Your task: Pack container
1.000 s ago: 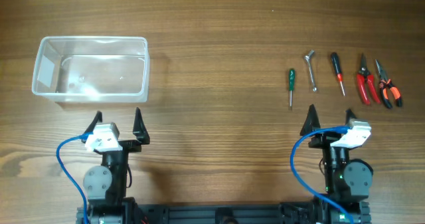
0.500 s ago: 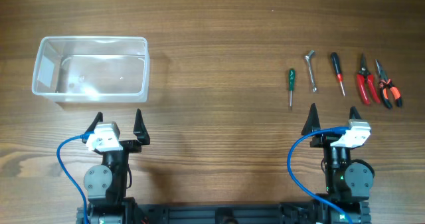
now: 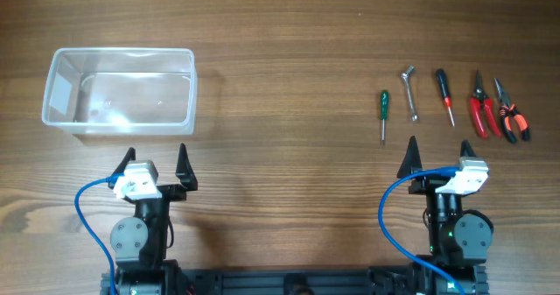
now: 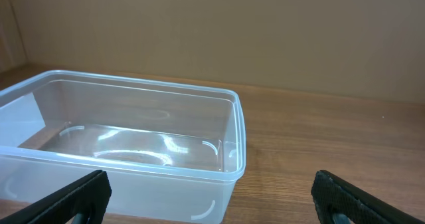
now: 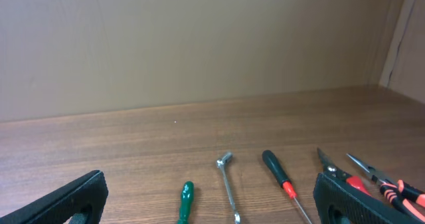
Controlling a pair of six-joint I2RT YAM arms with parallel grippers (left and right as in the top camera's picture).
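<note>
The clear plastic container is next for my left gripper, which should go to it and close on the middle of its short rim [image 3: 193,87] [image 4: 240,132] facing the tools.
The clear plastic container [image 3: 120,89] stands empty at the far left of the table; it takes up the lower left part of the left wrist view [image 4: 133,144]. My left gripper [image 3: 155,162] is open and empty just in front of it. A row of hand tools lies at the far right: a green screwdriver [image 3: 382,111], a metal wrench [image 3: 409,92], a black-and-red screwdriver [image 3: 445,95], red pliers [image 3: 479,105] and orange-black pliers [image 3: 511,111]. My right gripper [image 3: 435,158] is open and empty just in front of them. The right wrist view shows the green screwdriver [image 5: 186,199], wrench [image 5: 227,177] and black-and-red screwdriver [image 5: 277,172].
The wooden table [image 3: 289,85] runs bare between the container and the tools. A plain wall stands behind the far edge in both wrist views. Blue cables loop beside each arm base at the near edge.
</note>
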